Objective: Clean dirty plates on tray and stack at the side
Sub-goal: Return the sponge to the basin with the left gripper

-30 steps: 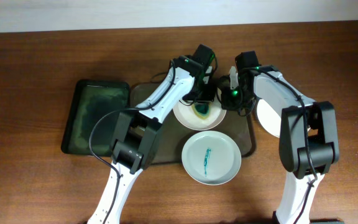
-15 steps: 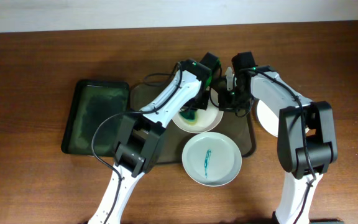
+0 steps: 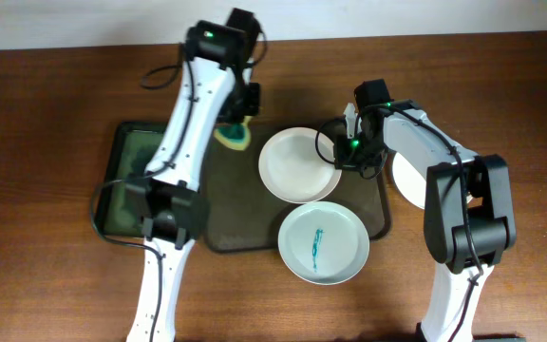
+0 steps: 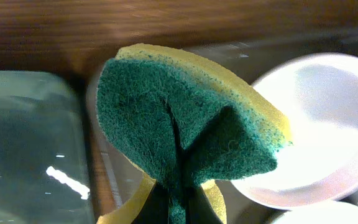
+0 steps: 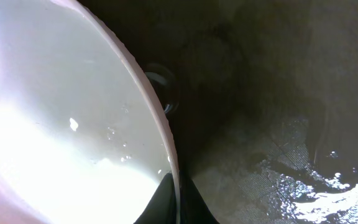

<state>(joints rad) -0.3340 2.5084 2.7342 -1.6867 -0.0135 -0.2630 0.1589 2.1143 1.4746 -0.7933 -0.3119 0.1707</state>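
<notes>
Next, my left gripper lets go of the yellow-and-green sponge inside the dark green basin point(image 3: 162, 180) point(image 4: 35, 159), a bit closer to the basin's tray side.
A plain white plate point(image 3: 297, 163) lies on the dark tray point(image 3: 226, 223), and my right gripper point(image 3: 342, 152) is shut on its right rim. In the right wrist view the fingers point(image 5: 178, 202) pinch that plate point(image 5: 61, 124) by the rim above the wet tray point(image 5: 278, 93). My left gripper point(image 3: 238, 122) is shut on a yellow-and-green sponge point(image 3: 234, 138), held over the tray's back left, clear of the plate. The folded sponge point(image 4: 185, 124) fills the left wrist view, gripper point(image 4: 179, 208) below it. A plate with a teal streak point(image 3: 322, 241) sits at the tray's front right.
A dark green basin point(image 3: 126, 180) stands left of the tray, also visible as the basin point(image 4: 23, 143) beside the sponge. Another white plate point(image 3: 408, 179) rests on the wood table right of the tray, partly hidden by my right arm.
My left gripper has lifted the sponge off the held plate and swung it back and left. The green smear on that plate is gone. The right gripper has kept its hold.
</notes>
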